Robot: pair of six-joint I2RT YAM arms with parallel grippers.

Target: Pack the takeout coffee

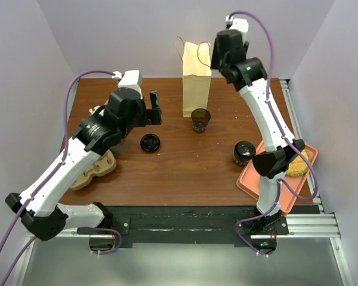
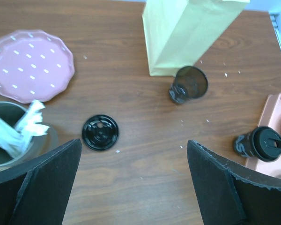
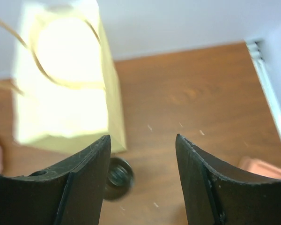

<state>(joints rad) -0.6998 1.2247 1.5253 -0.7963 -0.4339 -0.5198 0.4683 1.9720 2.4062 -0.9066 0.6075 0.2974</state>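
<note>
The paper bag's top edge (image 1: 210, 66) (image 3: 105, 86), on the side nearest my right gripper, where the twisted handle ends, will be gripped by that gripper.
The takeout coffee (image 1: 243, 152), a short dark cup with a black lid, stands by the left edge of the pink tray (image 1: 259, 185); the left wrist view shows the coffee (image 2: 264, 144) at its right edge. A paper bag (image 1: 197, 77) stands upright at the back, with a lidless dark cup (image 1: 200, 119) in front of it. A loose black lid (image 1: 150, 143) lies left of centre. My left gripper (image 1: 156, 108) hangs open and empty above the table (image 2: 134, 143). My right gripper (image 1: 222, 50) is raised beside the bag's top, open and empty (image 3: 143, 137), with the lidless cup (image 3: 118, 177) below.
A pink dotted plate (image 2: 30, 63) and a grey cup of white utensils (image 2: 9, 140) sit at the left. A cardboard cup carrier (image 1: 95, 170) lies under my left arm. The tray holds a yellow food item (image 1: 301, 161).
</note>
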